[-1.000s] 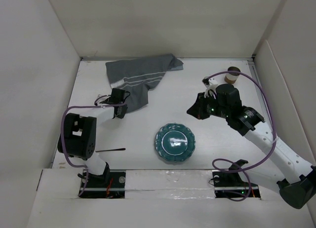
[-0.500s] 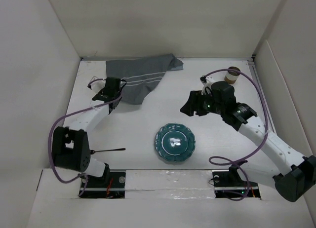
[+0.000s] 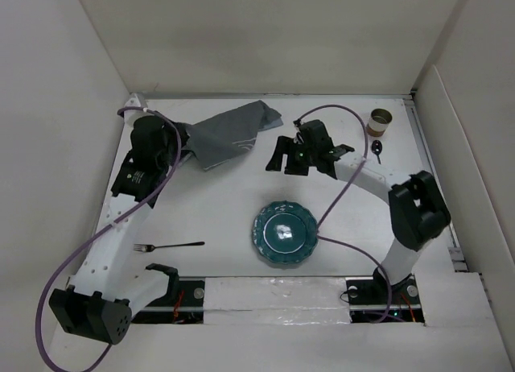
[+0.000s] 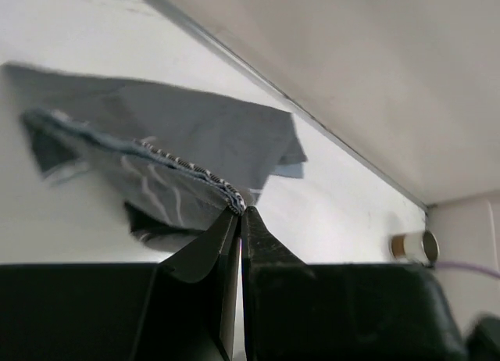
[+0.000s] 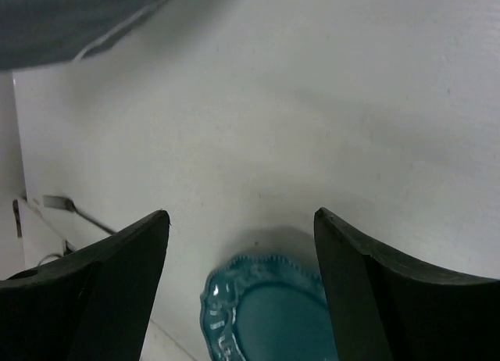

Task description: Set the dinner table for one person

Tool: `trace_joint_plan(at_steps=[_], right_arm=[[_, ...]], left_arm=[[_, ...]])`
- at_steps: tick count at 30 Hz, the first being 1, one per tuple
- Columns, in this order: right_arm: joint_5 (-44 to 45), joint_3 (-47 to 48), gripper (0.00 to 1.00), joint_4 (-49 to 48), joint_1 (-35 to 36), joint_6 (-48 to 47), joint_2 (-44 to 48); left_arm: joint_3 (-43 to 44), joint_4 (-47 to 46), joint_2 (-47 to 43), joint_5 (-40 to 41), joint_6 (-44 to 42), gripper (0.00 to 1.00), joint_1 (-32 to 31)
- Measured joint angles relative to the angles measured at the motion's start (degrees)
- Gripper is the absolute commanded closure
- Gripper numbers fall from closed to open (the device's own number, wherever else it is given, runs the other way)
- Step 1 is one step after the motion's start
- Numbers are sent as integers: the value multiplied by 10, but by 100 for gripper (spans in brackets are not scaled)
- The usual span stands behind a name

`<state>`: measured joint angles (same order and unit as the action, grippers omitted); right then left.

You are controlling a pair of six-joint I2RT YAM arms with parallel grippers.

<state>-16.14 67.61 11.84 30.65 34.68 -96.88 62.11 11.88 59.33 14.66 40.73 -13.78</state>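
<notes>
The grey cloth lies bunched with one edge of the cloth in the robot's left gripper, so the right gripper will take the cloth's striped side (image 3: 246, 143) and stretch the cloth flat.
The dinner table (image 3: 233, 196) is a wide white top. A grey cloth with white stripes (image 3: 235, 126) lies bunched at the back left. My left gripper (image 3: 187, 138) is shut on its hemmed edge and holds that edge up; the left wrist view shows the tips (image 4: 241, 211) pinching the hem of the cloth (image 4: 195, 134). A teal scalloped plate (image 3: 284, 233) sits near the front centre. My right gripper (image 3: 282, 159) hovers behind the plate, open and empty; between its fingers (image 5: 242, 216) I see the plate (image 5: 266, 306) below.
A fork (image 3: 169, 246) lies at the front left, also seen as the fork (image 5: 70, 207) in the right wrist view. A paper cup (image 3: 379, 121) stands at the back right with a dark spoon (image 3: 376, 150) in front of it. White walls enclose the table.
My left arm swung to the back left, pulling the cloth's edge up and bunching it. My right gripper opened and moved left, away from the cup. The spoon now shows.
</notes>
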Motion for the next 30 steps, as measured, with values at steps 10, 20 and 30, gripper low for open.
trace_joint_plan(at_steps=[10, 20, 30], right_arm=[[22, 146, 16, -59, 21, 80, -173], [31, 277, 27, -103, 41, 169, -304], [3, 320, 19, -196, 37, 234, -340]], left_arm=[[66, 5, -18, -99, -92, 100, 0], [68, 19, -59, -99, -140, 100, -27], [68, 35, -62, -70, -161, 100, -39]])
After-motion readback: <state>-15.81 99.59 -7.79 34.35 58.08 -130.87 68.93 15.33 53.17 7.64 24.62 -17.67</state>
